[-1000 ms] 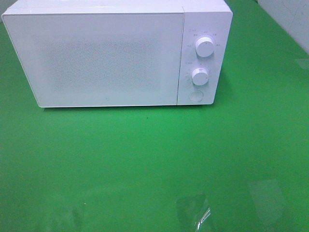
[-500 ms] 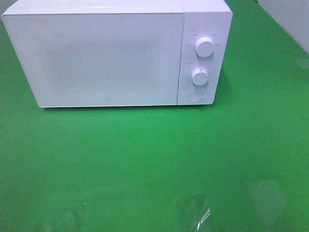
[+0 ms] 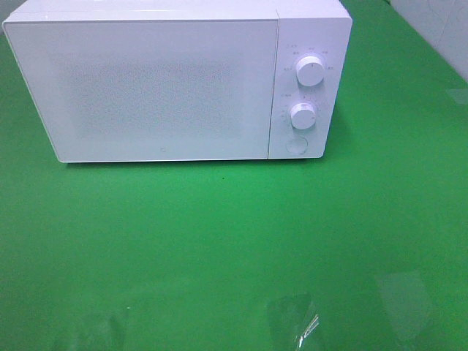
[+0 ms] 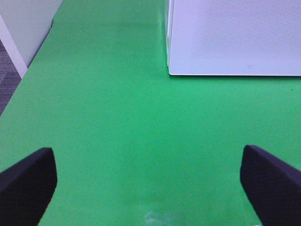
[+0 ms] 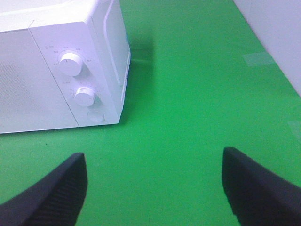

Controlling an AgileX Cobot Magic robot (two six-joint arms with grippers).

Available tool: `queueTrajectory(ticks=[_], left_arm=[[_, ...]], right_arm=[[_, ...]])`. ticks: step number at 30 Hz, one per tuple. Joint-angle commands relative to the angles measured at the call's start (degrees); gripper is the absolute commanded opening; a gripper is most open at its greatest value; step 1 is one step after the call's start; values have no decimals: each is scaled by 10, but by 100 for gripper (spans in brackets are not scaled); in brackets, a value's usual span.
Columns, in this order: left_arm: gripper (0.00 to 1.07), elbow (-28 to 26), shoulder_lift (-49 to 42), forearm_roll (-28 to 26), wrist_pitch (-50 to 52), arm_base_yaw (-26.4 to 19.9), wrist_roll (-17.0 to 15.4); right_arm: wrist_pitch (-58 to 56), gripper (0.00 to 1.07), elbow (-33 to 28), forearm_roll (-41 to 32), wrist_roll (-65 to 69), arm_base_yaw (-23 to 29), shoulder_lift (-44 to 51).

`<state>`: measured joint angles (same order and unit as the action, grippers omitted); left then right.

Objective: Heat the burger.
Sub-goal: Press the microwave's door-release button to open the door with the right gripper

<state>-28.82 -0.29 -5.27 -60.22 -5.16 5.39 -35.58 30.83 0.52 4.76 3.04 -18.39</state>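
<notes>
The robot's right gripper will next close and move toward the microwave's round button (image 3: 297, 145) (image 5: 95, 116) below the two knobs to press it.
The burger is out of view in every frame. A white microwave (image 3: 175, 80) stands at the back of the green table with its door shut; it also shows in the left wrist view (image 4: 235, 35) and the right wrist view (image 5: 56, 66). Its right panel carries two round knobs (image 3: 310, 71) and a round button (image 3: 296, 145). My left gripper (image 4: 150, 183) is open and empty over bare green cloth in front of the microwave's left corner. My right gripper (image 5: 155, 183) is open and empty in front of the control panel. Neither gripper shows in the exterior high view.
The green cloth (image 3: 234, 241) covers the whole table. A bit of clear tape (image 3: 307, 327) lies near the front edge. A pale wall (image 3: 439, 29) rises at the back right, and the table's left edge with a white panel (image 4: 23, 28) shows in the left wrist view.
</notes>
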Motion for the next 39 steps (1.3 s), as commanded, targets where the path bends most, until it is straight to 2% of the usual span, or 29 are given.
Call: queueTrajectory(ticks=[1, 17, 24, 25, 28, 29, 30, 32, 35, 37, 39], left_arm=[[98, 2, -10, -2, 8, 0, -1], [98, 2, -10, -2, 8, 0, -1], [98, 2, -10, -2, 8, 0, -1], [98, 2, -10, -2, 8, 0, -1], [98, 2, -10, -2, 8, 0, -1], [98, 2, -10, -2, 8, 0, -1], [98, 2, -10, -2, 8, 0, -1], [98, 2, -10, -2, 8, 0, -1], [98, 2, -10, -2, 8, 0, -1], [98, 2, -10, -2, 8, 0, -1], [98, 2, -10, -2, 8, 0, -1]], right_arm=[[63, 76, 1, 5, 3, -1, -43], [259, 76, -10, 20, 4, -1, -197], [416, 76, -66, 19, 5, -1, -266], [467, 76, -83, 20, 2, -1, -285], [513, 76, -97, 18, -7, -1, -305], [566, 76, -111, 15, -14, -1, -324], [566, 76, -111, 15, -14, -1, -324], [677, 76, -136, 13, -28, -1, -372], [712, 76, -143, 9, -28, -1, -395], [732, 76, -146, -1, -32, -1, -406], [780, 76, -152, -44, -57, 3, -460]])
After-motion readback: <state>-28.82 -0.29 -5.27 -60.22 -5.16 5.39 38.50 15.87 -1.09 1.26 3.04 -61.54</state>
